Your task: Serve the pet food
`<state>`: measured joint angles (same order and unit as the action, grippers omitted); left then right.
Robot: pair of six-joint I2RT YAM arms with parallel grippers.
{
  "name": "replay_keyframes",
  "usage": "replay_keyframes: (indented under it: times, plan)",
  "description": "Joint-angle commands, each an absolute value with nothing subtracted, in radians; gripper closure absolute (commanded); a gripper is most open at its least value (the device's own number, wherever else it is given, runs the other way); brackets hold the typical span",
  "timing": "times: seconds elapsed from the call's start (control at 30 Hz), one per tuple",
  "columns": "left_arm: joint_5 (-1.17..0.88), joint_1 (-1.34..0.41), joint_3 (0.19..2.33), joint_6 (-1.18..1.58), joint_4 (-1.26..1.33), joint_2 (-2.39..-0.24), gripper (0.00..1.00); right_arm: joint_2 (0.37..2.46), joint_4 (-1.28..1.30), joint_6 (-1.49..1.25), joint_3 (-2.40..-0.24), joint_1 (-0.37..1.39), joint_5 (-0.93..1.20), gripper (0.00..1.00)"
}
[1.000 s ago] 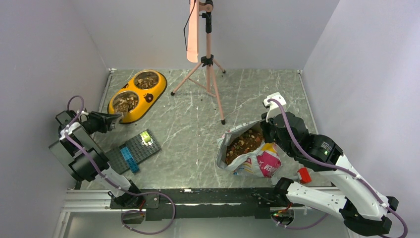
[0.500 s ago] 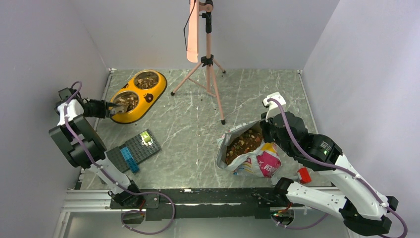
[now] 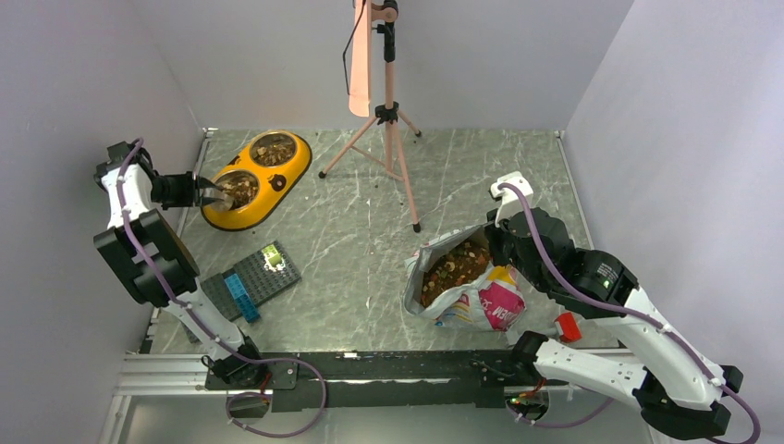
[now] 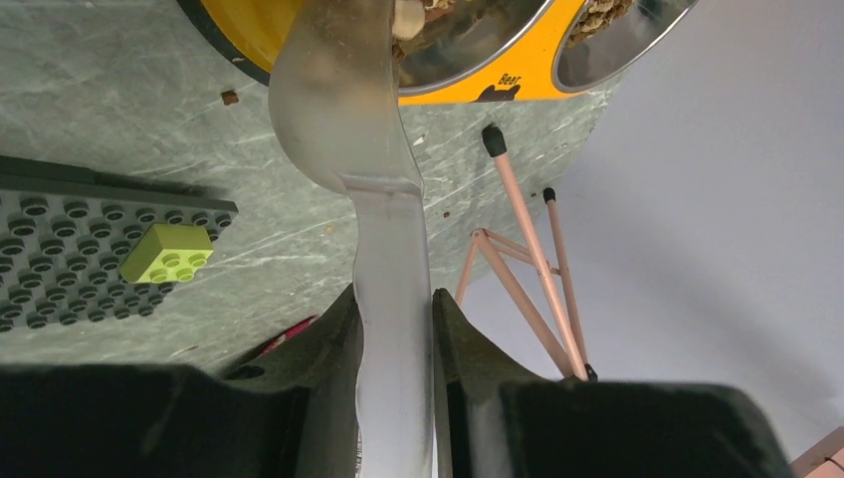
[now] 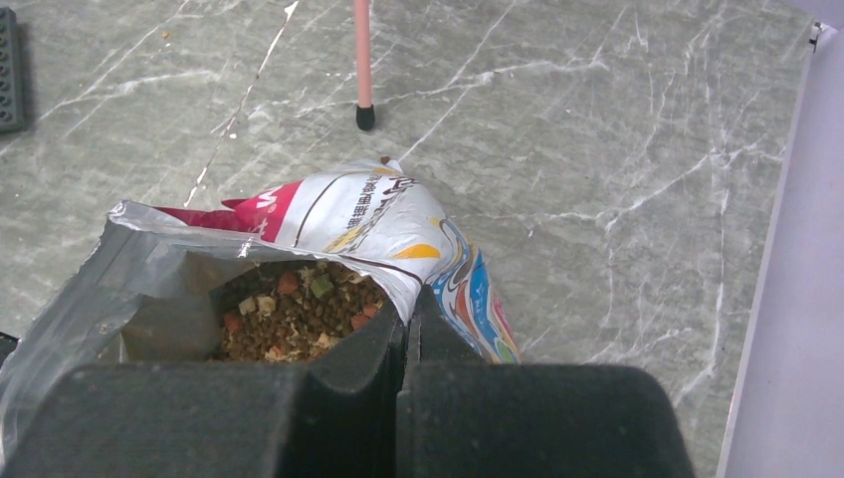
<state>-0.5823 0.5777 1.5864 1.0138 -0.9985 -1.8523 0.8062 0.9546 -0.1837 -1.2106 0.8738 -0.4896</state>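
Next, I release the spoon from my left gripper on the bare table (image 3: 320, 309) between the studded baseplate and the printed bag.
The pet food (image 3: 453, 268) fills the open printed bag (image 3: 481, 301) at the right; it also shows in the right wrist view (image 5: 294, 314). More kibble lies in both steel bowls of the yellow double dish (image 3: 287, 166). My left gripper (image 3: 199, 191) is shut on a translucent plastic spoon (image 4: 348, 149), whose bowl reaches over the near steel bowl (image 4: 478, 45). My right gripper (image 5: 408, 304) is shut on the bag's rim (image 5: 398, 269) and holds it open.
A pink tripod (image 3: 388, 139) with a hanging panel stands at the back middle. A dark studded baseplate (image 3: 245, 282) with a green brick (image 3: 272, 256) and a blue brick (image 3: 242, 298) lies at the front left. Grey walls close in both sides.
My left arm has swung back and up toward the left wall, carrying the spoon's tip over the near steel bowl. The right arm and the bag have not moved.
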Motion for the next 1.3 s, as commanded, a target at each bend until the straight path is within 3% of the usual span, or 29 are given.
replay_keyframes:
  times: [0.0, 0.67, 1.27]
  plan:
    - [-0.574, 0.574, 1.653, 1.07, -1.104, -1.89, 1.0, 0.803, 0.833, -0.165, -1.263, 0.869, -0.525, 1.0]
    - [-0.556, 0.559, 1.903, 1.134, -1.322, -1.963, 1.0, 0.793, 0.825, -0.16, -1.261, 0.868, -0.526, 1.0]
    - [-0.608, 0.505, 2.01, 1.258, -1.324, -1.934, 1.0, 0.78, 0.826, -0.166, -1.25, 0.868, -0.532, 1.0]
